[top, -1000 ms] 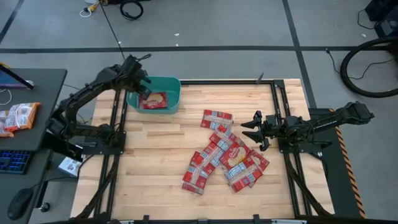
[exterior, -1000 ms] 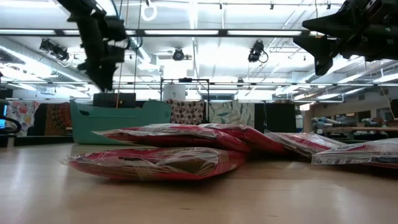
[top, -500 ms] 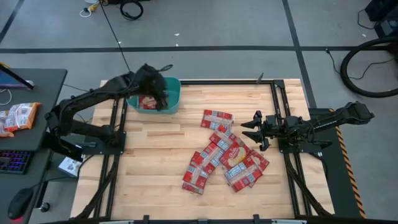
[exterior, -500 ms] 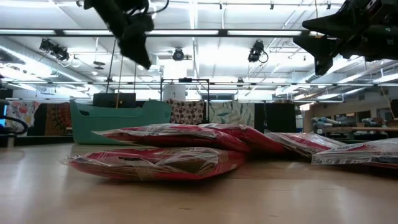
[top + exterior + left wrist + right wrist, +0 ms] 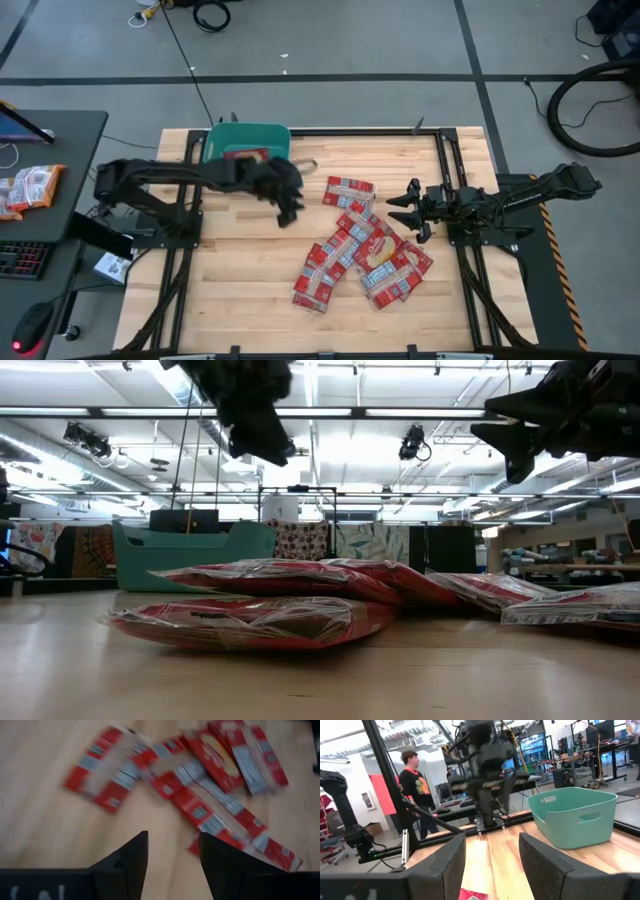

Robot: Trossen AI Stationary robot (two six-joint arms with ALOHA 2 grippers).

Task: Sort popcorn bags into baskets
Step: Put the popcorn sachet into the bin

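The popcorn bag is lying between the farthest bag and the rest of the pile. My left gripper will close on the basket-side edge [image 5: 341, 220] [image 5: 159, 789] of that bag.
Several red popcorn bags [image 5: 365, 248] lie flat and overlapping on the wooden table, right of its middle; the left wrist view shows them as well [image 5: 210, 755]. The teal basket [image 5: 280, 135] stands at the far left with one red bag [image 5: 245, 155] inside. My left gripper [image 5: 288, 210] hangs open above bare wood between basket and pile, slanting down toward the bags, nothing between its fingers [image 5: 172, 850]. My right gripper [image 5: 408, 207] waits open at the table's right side, above the pile's edge.
Black frame rails [image 5: 445, 180] run along the table's left, right and far sides. Bare wood [image 5: 240, 280] lies near and left of the pile. A desk [image 5: 40, 190] with packets stands off the table's left. A person [image 5: 412, 785] stands beyond the table.
My left gripper has swung from above the basket toward the table's right and near side, ending close to the pile of bags, and has turned and tipped to slant down. The bag in the basket and the pile have stayed put.
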